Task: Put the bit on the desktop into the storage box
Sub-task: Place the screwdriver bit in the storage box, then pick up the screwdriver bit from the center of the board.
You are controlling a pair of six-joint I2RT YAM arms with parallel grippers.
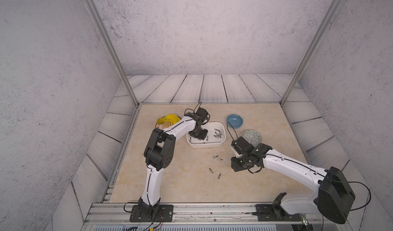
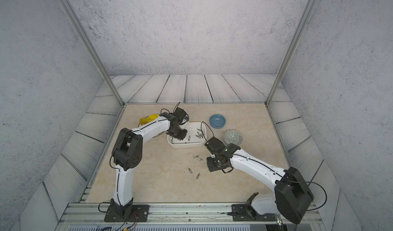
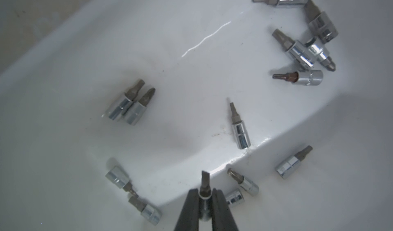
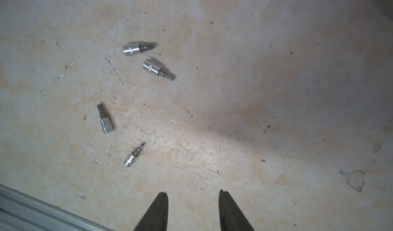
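Note:
My left gripper will set the flat-tipped bit down on the bottom of the storage box, beside the lone silver bit [image 1: 204,139] [image 3: 214,160] near the middle. The flat-tipped bit now hangs over the box's floor.
The white storage box [image 1: 212,144] stands mid-desktop with several silver bits [image 3: 241,132] lying in it. My left gripper [image 3: 205,194] hangs over the box's left part, shut on a flat-tipped bit [image 3: 205,182] that points down at the box floor. Several more bits lie loose on the beige desktop [image 1: 180,176] in front of the box, such as one [image 1: 215,156] and another [image 1: 219,175]. In the right wrist view they show as a small scattered group [image 4: 157,69]. My right gripper [image 4: 192,192] hovers to their right, open with nothing between its fingers.
A blue bowl [image 1: 234,121] and a grey-patterned bowl [image 1: 252,136] stand right of the box. A basket with something yellow on it sits behind the left arm. Aluminium rails [image 4: 32,210] edge the desktop, and grey plank panels rise around it.

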